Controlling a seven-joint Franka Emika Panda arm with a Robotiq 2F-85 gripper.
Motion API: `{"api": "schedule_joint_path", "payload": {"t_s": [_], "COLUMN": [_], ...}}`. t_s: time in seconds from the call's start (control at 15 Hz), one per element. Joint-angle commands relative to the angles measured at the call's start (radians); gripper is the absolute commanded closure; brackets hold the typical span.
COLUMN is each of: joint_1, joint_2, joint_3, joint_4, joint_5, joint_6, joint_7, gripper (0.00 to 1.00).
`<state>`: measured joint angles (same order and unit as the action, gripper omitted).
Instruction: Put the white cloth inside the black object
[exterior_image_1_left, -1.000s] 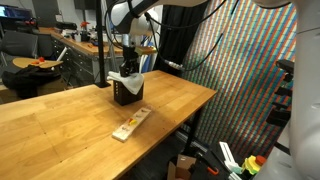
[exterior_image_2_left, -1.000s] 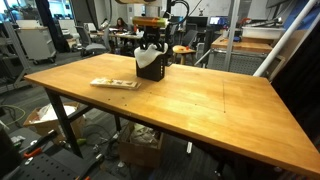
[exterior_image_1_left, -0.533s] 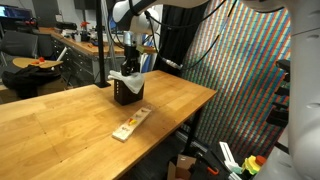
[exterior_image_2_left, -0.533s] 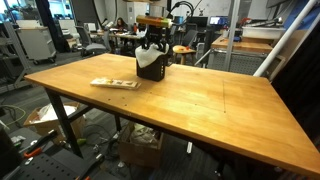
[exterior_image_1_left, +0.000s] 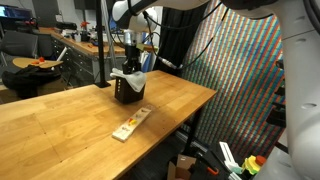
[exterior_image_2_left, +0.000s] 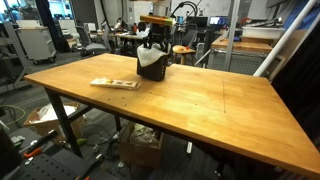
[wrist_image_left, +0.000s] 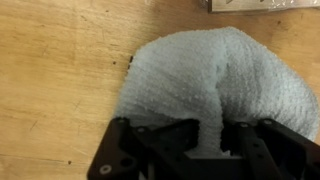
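The white cloth hangs over the rim of the black object, so next my gripper lets go of it, takes the cloth above the black object's opening (exterior_image_2_left: 153, 51) and pushes it inside.
The white cloth (wrist_image_left: 215, 80) hangs from my gripper (wrist_image_left: 212, 135), which is shut on a fold of it. In both exterior views the cloth (exterior_image_1_left: 130, 73) (exterior_image_2_left: 150, 55) drapes over the top of the black object (exterior_image_1_left: 128, 93) (exterior_image_2_left: 151, 70), a small dark box standing at the far part of the wooden table (exterior_image_1_left: 70, 120) (exterior_image_2_left: 200, 100). My gripper (exterior_image_1_left: 131, 60) (exterior_image_2_left: 153, 40) is right above the box. In the wrist view the cloth hides the box.
A flat light wooden block (exterior_image_1_left: 131, 125) (exterior_image_2_left: 115, 83) with coloured marks lies on the table a short way from the box. Desks, chairs and equipment stand behind the table. A patterned curtain (exterior_image_1_left: 240, 70) hangs beside the table's edge.
My gripper with the cloth has moved slightly sideways just above the box; otherwise the scene is much the same.
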<state>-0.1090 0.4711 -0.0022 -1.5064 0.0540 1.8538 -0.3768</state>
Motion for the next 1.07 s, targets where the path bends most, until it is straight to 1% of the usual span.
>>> {"api": "schedule_joint_path", "payload": {"t_s": [0.0,0.53,0.6,0.67,0.8,0.87,1.0], "joint_1": [0.005,0.056,0.062,0.066,0.069,0.069,0.067], "joint_2": [0.066,0.027,0.025,0.023,0.018,0.011,-0.001], "joint_3": [0.000,-0.006,-0.007,-0.008,-0.008,-0.007,-0.007], "joint_4": [0.046,0.021,0.018,0.015,0.010,0.006,0.000], "joint_5": [-0.031,-0.137,-0.147,-0.156,-0.166,-0.167,-0.167], "joint_6": [-0.017,-0.003,0.000,0.001,0.005,0.008,0.016], "joint_7": [0.008,0.079,0.094,0.110,0.133,0.143,0.159], "gripper": [0.96,0.95,0.92,0.69,0.66,0.60,0.44]}}
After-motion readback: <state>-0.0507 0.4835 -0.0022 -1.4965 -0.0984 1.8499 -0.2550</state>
